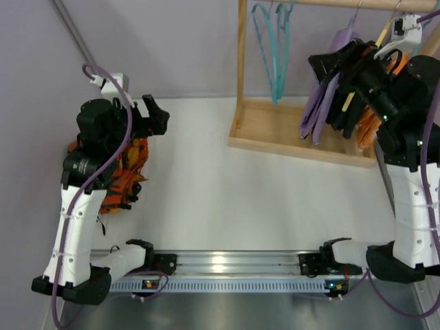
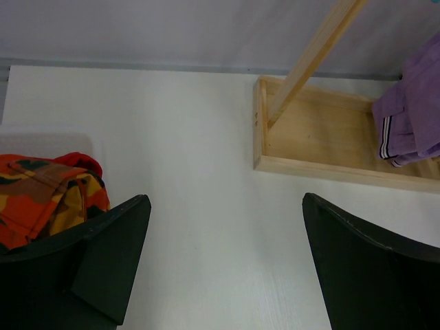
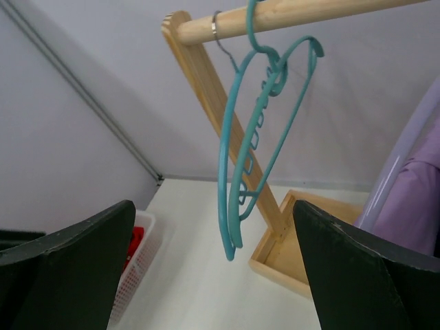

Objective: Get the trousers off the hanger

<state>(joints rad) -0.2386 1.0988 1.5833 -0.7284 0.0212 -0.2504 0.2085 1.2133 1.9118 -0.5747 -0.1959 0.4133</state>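
My right gripper needs to grip the lavender hanger's sloping arm (image 1: 339, 44) (image 3: 414, 129) just below the hanger's metal hook, because I need the hanger held while the trousers come off.
The lavender trousers (image 1: 317, 106) hang folded over the lavender hanger (image 1: 343, 36) on the wooden rail at the top right. Their white-striped end reaches down to the rack's base. My right gripper (image 1: 328, 67) is raised beside them, just to their left, open and empty. In the right wrist view the right gripper (image 3: 213, 268) faces the teal hangers. The hanger's arm (image 3: 397, 167) and the purple cloth (image 3: 416, 206) lie at the right edge. My left gripper (image 1: 155, 114) is open and empty over the table. The left wrist view shows the left gripper (image 2: 223, 254) open, with the striped trouser end (image 2: 411, 117) far off.
Two teal hangers (image 1: 272, 48) hang on the rail (image 3: 289, 17) left of the trousers. A black garment (image 1: 347, 113) and an orange one (image 1: 370, 127) hang to the right. The wooden rack base (image 2: 323, 148) sits on the table. An orange patterned garment (image 1: 122, 172) lies in a white basket (image 3: 137, 265).
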